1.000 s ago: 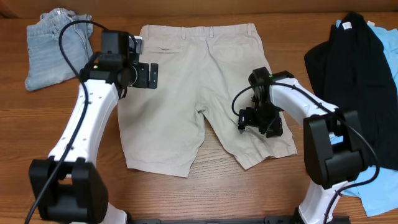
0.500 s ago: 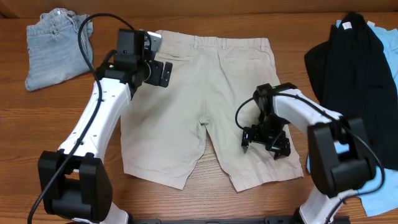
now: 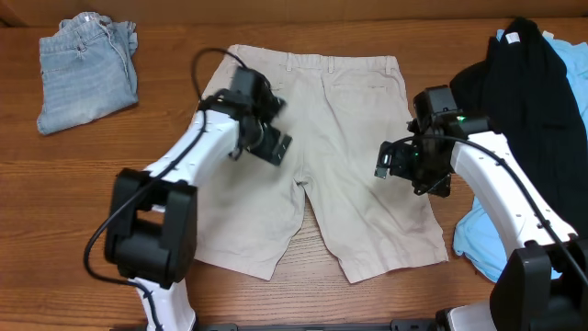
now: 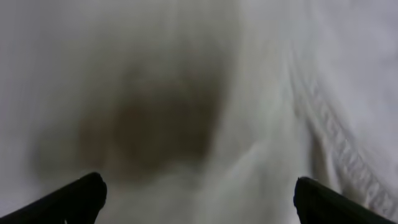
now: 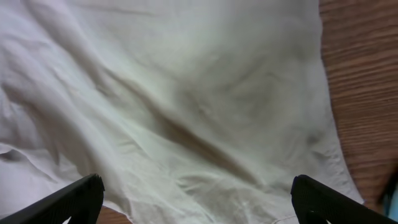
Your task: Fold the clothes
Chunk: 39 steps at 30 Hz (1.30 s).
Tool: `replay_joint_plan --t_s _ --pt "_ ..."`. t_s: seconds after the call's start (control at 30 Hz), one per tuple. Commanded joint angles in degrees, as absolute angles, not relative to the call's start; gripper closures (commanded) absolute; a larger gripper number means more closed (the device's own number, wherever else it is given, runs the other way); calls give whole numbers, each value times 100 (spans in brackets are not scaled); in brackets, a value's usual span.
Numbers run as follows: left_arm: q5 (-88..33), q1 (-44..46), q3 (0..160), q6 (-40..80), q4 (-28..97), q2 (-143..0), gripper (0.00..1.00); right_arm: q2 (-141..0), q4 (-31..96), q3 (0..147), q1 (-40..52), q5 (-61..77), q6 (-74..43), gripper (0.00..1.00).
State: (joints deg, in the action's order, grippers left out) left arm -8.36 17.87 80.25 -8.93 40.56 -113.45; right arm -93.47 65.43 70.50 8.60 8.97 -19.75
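I should next move my right gripper to the waistband's end (image 3: 400, 75) beside the black garment and grab the beige shorts by the side edge just below it.
The pale beige shorts (image 3: 340, 138) lie flat in the middle of the table, back side up, waistband at the far side and legs toward the front. My left gripper (image 3: 268, 145) hovers open just above the left side of the seat; its wrist view shows only blurred beige cloth (image 4: 186, 93) between spread fingertips (image 4: 199, 202). My right gripper (image 3: 397, 165) is open above the right leg near its outer edge; its wrist view shows creased beige cloth (image 5: 186, 106) under the open fingers (image 5: 199, 199). Neither gripper holds anything.
Folded light-blue denim (image 3: 87, 69) lies at the far left corner. A black garment (image 3: 537, 110) lies on a sky-blue top (image 3: 478, 244) at the right edge, close to the right arm. Bare wood table (image 5: 367, 93) shows beside the shorts.
The shorts slid a little toward the front, then stayed. My left gripper moved from the waistband's left corner to over the seat. My right gripper rose from the lower right leg toward the far right.
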Motion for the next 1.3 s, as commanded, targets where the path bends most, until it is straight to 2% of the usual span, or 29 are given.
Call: replay_joint_plan --t_s 0.0,0.13,0.3,0.57,0.87,1.03,1.07,1.27 --pt "-952 1791 8097 150 4729 -11397 0 -9279 6484 7188 773 860 -1811 0" --pt "-952 1765 8095 897 5682 -11391 0 -9279 6434 7188 773 819 -1756 0" --pt "-952 1765 7992 1142 6438 -11397 0 -9279 6357 7185 775 773 -1756 0" --pt "-801 1686 7081 1208 5900 -11402 0 -9279 6239 7185 775 709 -1756 0" --pt "231 1015 6901 1157 5516 -11402 0 -9279 6114 7185 775 644 -1758 0" --pt "517 375 6901 556 4521 -11402 0 -9279 6016 7185 775 600 -1758 0" --pt "554 148 6901 329 3868 -11402 0 -9279 5931 7185 775 600 -1758 0" --pt "532 -150 7120 121 1942 -11402 0 -9347 4984 7185 775 600 -1756 0"
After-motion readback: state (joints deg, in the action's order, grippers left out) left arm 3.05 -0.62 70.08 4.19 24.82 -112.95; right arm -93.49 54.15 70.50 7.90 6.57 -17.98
